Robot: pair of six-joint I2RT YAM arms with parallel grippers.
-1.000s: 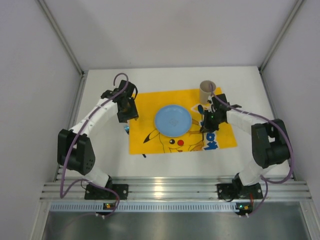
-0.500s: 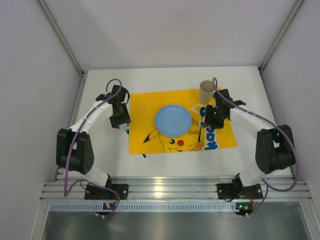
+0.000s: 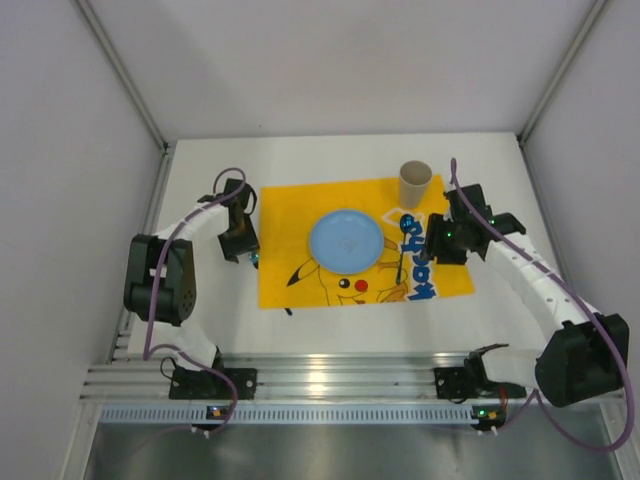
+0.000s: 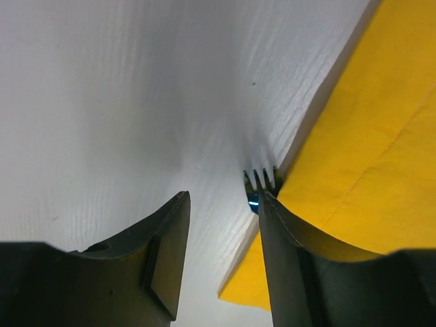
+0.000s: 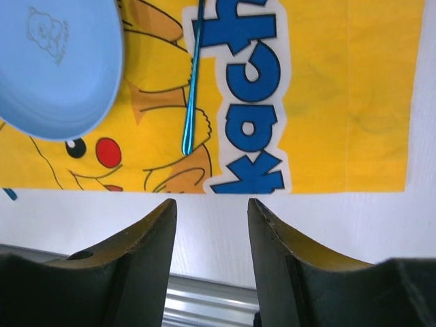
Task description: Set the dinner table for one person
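Observation:
The fork's middle is under the yellow mat, so next my left gripper takes the fork's tines (image 4: 263, 180) and pulls the fork out from under the mat before placing it.
The white dinner table (image 3: 350, 325) carries a yellow Pikachu mat (image 3: 300, 205). A light blue plate (image 3: 345, 240) sits on the mat's middle, and it also shows in the right wrist view (image 5: 58, 61). A tan cup (image 3: 414, 183) stands upright at the mat's far right corner. A blue-handled spoon (image 3: 400, 255) lies free on the mat right of the plate, and it also shows in the right wrist view (image 5: 191, 102). A fork (image 4: 262, 180) lies at the mat's left edge, just beyond my left gripper (image 4: 223, 197), which is open and empty. My right gripper (image 5: 210, 204) is open and empty, clear of the spoon.
Grey panels wall the table on the left, right and back. The silver aluminium rail (image 5: 204, 293) runs along the near edge. A small dark item (image 3: 288, 311) lies by the mat's near left corner.
My right gripper has drawn back to the right, leaving the spoon on the mat. My left gripper has moved left off the mat to its left edge by the fork.

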